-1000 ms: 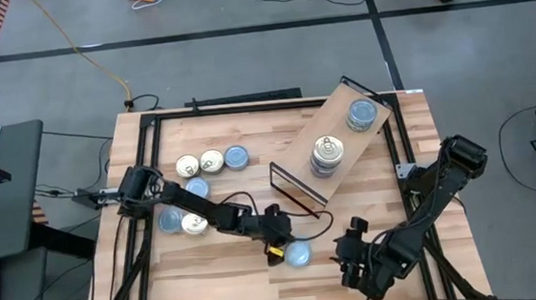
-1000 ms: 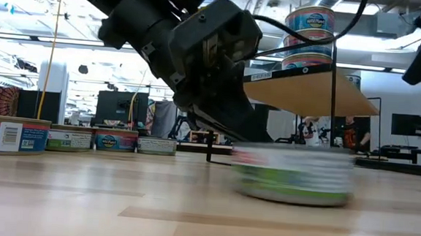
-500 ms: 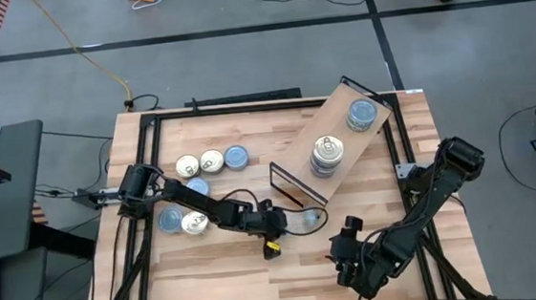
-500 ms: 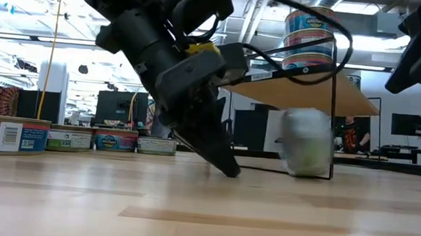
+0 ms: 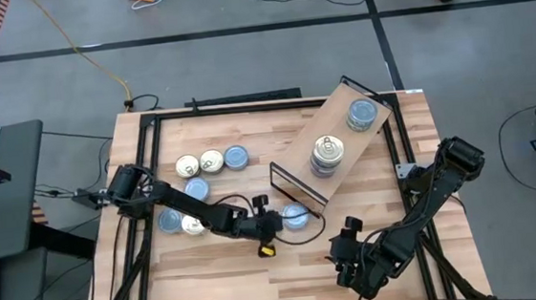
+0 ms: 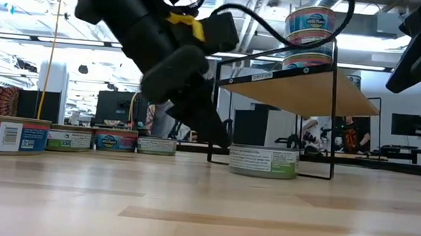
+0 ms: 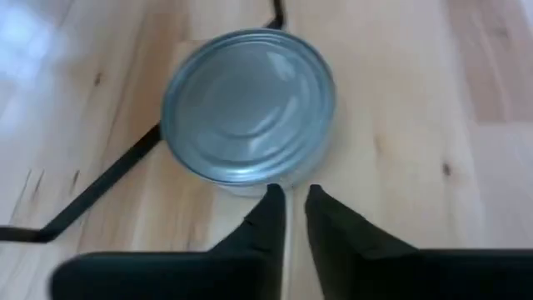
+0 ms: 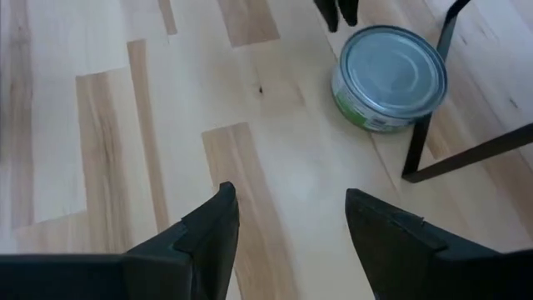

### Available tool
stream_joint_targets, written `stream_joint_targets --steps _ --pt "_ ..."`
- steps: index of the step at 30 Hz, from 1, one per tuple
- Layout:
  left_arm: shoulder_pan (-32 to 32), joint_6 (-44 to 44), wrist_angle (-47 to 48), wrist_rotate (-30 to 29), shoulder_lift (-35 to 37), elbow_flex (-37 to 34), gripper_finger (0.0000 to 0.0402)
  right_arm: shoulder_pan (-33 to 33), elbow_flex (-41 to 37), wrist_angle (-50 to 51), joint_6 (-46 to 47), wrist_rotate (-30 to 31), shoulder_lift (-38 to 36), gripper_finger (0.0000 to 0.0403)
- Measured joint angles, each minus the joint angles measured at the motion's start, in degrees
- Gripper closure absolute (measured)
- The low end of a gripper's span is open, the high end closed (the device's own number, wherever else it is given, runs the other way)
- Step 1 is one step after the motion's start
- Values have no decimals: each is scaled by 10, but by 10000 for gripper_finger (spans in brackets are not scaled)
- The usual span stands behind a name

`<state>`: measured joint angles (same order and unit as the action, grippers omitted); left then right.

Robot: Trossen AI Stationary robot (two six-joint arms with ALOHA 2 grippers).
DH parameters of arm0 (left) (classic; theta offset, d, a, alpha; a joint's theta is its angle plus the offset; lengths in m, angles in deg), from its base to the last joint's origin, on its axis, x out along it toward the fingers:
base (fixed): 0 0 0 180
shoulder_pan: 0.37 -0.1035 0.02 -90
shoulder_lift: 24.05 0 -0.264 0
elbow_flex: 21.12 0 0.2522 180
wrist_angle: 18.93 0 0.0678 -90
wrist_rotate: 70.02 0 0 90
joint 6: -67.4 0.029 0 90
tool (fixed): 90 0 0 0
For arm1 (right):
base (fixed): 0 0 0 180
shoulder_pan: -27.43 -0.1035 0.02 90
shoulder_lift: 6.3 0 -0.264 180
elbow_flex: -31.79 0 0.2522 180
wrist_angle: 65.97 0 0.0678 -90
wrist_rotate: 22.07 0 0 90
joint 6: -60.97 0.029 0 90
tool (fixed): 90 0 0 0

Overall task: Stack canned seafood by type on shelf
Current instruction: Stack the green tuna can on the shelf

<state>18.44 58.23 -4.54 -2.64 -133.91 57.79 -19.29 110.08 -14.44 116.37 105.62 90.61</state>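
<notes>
The blue-lidded tin lies against the shelf's black frame, so the robot's left gripper will open, grip the tin's near edge (image 7: 258,183) and pull it clear before stacking.
A blue-lidded tin (image 5: 295,215) lies flat on the table at the near-left foot of the shelf's black frame (image 5: 290,182). My left gripper (image 7: 296,198) points slanting down at the tin's near side (image 7: 250,179). Only a narrow gap shows between its fingertips, which stand just short of the tin; I cannot tell if they touch it. The shelf board (image 5: 337,116) carries a gold-lidded stack (image 5: 327,152) and a blue-lidded stack (image 5: 362,116). My right gripper (image 8: 291,217) hovers open over bare table near the front edge.
Several loose tins, gold-lidded (image 5: 188,166) and blue-lidded (image 5: 236,156), lie flat at the table's left. The frame's black leg (image 8: 425,142) stands right beside the tin. Bare wood lies between the two grippers (image 5: 306,262).
The blue-lidded tin has gone from near the front middle of the table toward the far edge, blurred and seemingly on its rim midway. It now lies flat at the shelf's foot. My left gripper followed it toward the far edge, rose a little and rolled.
</notes>
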Motion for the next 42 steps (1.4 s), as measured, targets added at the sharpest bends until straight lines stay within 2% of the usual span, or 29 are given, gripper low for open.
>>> stream_joint_targets --steps 5,9,13,17,20,25,33,39,42 --pt "20 51 -27 -53 0 0 288 3 0 -12 -4 0 0 154" --pt "21 109 -62 -62 0 1 265 8 0 -22 -13 0 0 154" --pt "13 192 -67 -52 0 1 268 16 0 -46 -33 0 0 154" --pt "1 330 -55 20 -10 1 280 19 0 -46 -34 0 0 154" --pt "0 409 -62 19 -26 1 287 19 0 -51 -34 0 0 154" --pt "-1 536 -86 -17 -47 0 299 19 0 -57 -34 0 -1 154" --pt "8 550 -79 -33 -54 0 325 19 1 -56 -34 1 -1 154" --pt "34 523 -53 -86 -54 1 389 19 1 -53 -34 1 -1 154" --pt "44 486 -29 -101 -53 1 397 19 1 -53 -34 1 -1 154"
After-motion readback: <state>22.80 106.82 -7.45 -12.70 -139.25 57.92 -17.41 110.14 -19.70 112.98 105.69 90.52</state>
